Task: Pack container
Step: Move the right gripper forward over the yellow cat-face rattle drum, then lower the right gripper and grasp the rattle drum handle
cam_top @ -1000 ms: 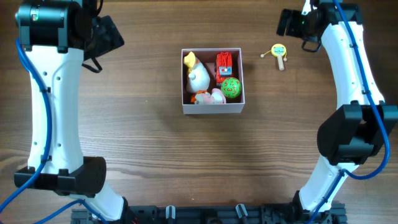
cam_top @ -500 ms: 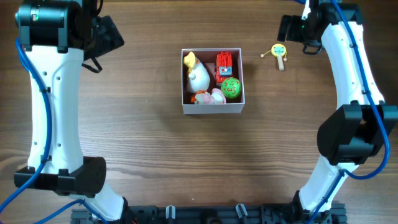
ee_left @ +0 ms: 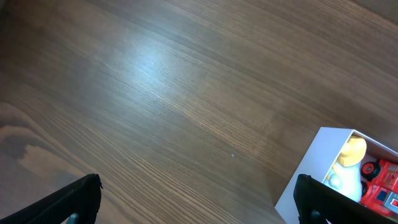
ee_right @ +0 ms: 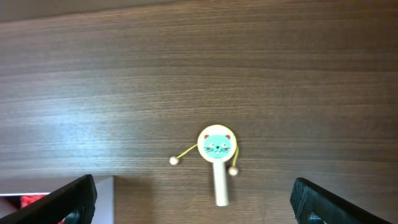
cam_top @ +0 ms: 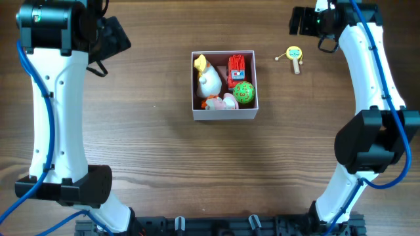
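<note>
The robot's right gripper needs to close on the middle of the wooden handle (cam_top: 296, 66) (ee_right: 221, 185) of the drum rattle, leaving the round cat face free.
The container (cam_top: 224, 115), a square white box with a pink inside, sits mid-table and holds a white duck (cam_top: 208, 78), a red toy (cam_top: 236, 68), a green ball (cam_top: 243, 92) and a pink toy (cam_top: 220, 102). Its corner shows in the left wrist view (ee_left: 317, 162). A small drum rattle with a teal cat face and a wooden handle (cam_top: 294, 56) lies on the table right of the container. In the right wrist view the rattle (ee_right: 216, 149) lies between my right gripper's (ee_right: 194, 199) wide-open fingers, below them. My left gripper (ee_left: 199, 199) is open and empty, high over bare wood left of the container.
Brown wooden tabletop (cam_top: 144, 157) all around. Both arm bases stand at the near edge. The container's corner (ee_right: 102, 186) shows at the right wrist view's lower left.
My right gripper has shifted slightly left and toward the far edge above the rattle. The left arm and the toys have not moved.
</note>
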